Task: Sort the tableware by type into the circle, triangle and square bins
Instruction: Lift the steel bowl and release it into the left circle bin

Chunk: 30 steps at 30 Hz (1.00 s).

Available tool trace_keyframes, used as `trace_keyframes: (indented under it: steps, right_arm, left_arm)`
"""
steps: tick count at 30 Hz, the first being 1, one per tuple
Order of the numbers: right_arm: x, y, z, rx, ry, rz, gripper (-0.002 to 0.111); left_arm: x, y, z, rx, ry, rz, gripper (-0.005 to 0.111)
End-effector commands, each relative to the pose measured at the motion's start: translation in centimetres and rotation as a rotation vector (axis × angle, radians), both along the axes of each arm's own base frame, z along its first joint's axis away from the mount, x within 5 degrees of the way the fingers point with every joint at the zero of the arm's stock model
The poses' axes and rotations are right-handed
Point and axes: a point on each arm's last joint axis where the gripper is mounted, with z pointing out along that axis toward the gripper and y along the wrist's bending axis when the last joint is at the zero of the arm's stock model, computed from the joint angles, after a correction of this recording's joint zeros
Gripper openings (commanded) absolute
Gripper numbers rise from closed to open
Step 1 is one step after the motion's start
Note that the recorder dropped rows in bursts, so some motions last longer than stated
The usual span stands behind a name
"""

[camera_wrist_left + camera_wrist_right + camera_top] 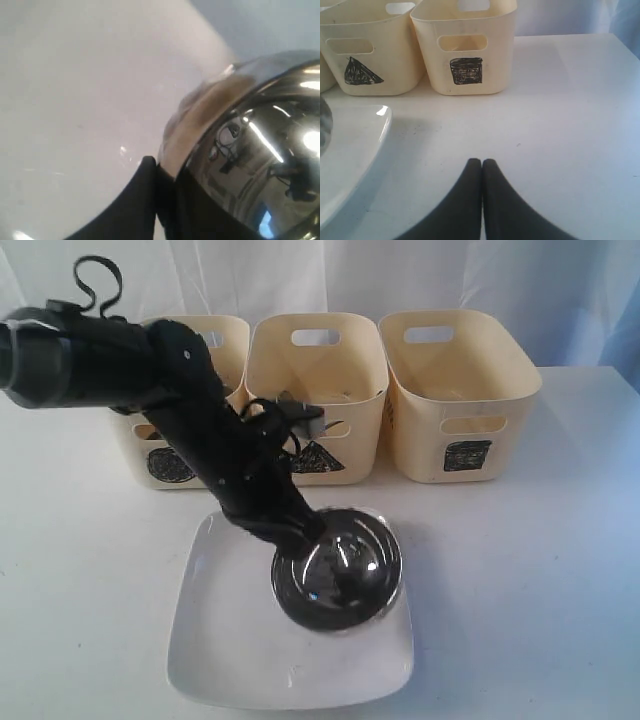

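Observation:
My left gripper is holding the steel bowl. Next, I let go of it with that gripper inside the cream bin with the black circle (175, 346).
A steel bowl (345, 575) is held up above the large square white plate (235, 650) at the table's front. My left gripper (312, 530) reaches down from the upper left and is shut on the bowl's far-left rim. In the left wrist view one finger lies outside the rim and the other inside the bowl (260, 150), with the left gripper (162, 170) pinching the rim over the plate (75, 100). Behind stand three cream bins: circle (232, 350), triangle (320, 375) and square (460, 390). My right gripper (482, 161) is shut and empty above bare table.
The left arm (200, 430) crosses in front of the circle bin and hides much of it. The right wrist view shows the triangle bin (370, 55), the square bin (465, 50) and the plate's corner (350, 150). White table (540, 570) spreads to the right.

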Motion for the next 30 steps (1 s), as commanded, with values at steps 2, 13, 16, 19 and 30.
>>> trace_keyframes:
  steps: [2, 13, 16, 19, 30]
  right_arm:
    - [0.0, -0.1, -0.1, -0.008, -0.007, -0.008, 0.000]
    - [0.0, -0.1, -0.1, -0.008, -0.007, -0.008, 0.000]
    - [0.0, -0.1, -0.1, -0.008, -0.007, -0.008, 0.000]
    - [0.0, -0.1, -0.1, -0.008, -0.007, -0.008, 0.000]
    - [0.0, -0.1, -0.1, -0.008, -0.007, -0.008, 0.000]
  left_arm:
    - [1.6, 2.5, 6.1, -0.128, -0.289, 0.139, 0.000]
    - [7.0, 11.3, 12.8, -0.256, -0.804, 0.562, 0.000]
    - [8.5, 13.3, 12.4, -0.244, -0.849, 0.646, 0.000]
    - [9.8, 15.0, 11.5, -0.242, -0.846, 0.732, 0.000]
    - [14.9, 18.2, 5.4, -0.324, -0.711, 1.069, 0.000]
